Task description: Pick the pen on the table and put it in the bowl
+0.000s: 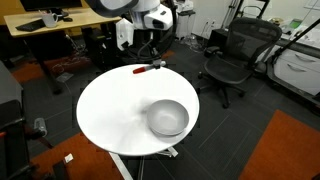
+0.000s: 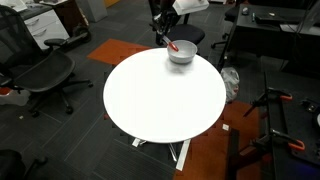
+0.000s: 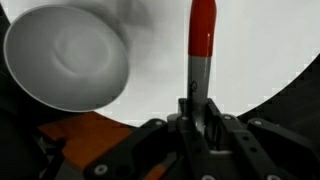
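My gripper needs to release the red pen over the silver metal bowl, so that the pen is left lying on the middle of the bowl's bottom (image 1: 164, 119) (image 3: 69, 54).
The red pen (image 3: 201, 38) stands out from between my gripper's (image 3: 197, 108) fingers, which are shut on its grey lower end. In an exterior view the gripper (image 1: 157, 63) holds the pen (image 1: 146, 69) just above the far edge of the round white table (image 1: 110, 110). The grey bowl (image 1: 168, 117) sits on the table nearer the front right, apart from the pen. In the other exterior view the pen (image 2: 172, 45) appears close by the bowl (image 2: 182, 53) at the far side of the table (image 2: 160, 100). The wrist view shows the bowl (image 3: 68, 55) at the left, empty.
A black office chair (image 1: 232, 55) stands beyond the table, and a wooden desk (image 1: 45, 25) at the back left. Another chair (image 2: 45, 75) and a desk (image 2: 275, 25) flank the table. An orange floor patch (image 1: 290, 150) lies nearby.
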Controlling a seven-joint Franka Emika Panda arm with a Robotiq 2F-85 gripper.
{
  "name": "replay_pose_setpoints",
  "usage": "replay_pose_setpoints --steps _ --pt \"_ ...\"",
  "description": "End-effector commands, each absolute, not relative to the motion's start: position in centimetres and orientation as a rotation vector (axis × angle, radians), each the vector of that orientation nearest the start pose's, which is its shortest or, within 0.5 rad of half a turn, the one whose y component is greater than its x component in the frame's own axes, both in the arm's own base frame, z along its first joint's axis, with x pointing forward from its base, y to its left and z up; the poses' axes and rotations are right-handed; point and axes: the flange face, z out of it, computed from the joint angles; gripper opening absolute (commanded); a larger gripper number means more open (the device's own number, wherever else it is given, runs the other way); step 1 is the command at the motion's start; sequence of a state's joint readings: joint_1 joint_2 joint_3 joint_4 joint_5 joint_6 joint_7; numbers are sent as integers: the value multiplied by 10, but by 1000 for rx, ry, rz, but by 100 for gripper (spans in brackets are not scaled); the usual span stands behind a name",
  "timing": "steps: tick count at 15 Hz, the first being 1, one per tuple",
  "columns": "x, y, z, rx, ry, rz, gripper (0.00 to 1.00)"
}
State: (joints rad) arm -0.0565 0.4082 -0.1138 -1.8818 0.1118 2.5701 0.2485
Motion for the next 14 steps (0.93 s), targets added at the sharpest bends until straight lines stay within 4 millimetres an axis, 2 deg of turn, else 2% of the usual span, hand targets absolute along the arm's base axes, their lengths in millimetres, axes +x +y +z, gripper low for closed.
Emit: replay_pose_setpoints --steps 1,6,11,14 --pt "655 -151 336 -2889 942 -419 5" --pt "662 -205 328 -2809 1181 -356 5" --pt "664 -240 293 -2733 1366 -284 5" --pt "665 -251 266 -2691 1434 -245 5"
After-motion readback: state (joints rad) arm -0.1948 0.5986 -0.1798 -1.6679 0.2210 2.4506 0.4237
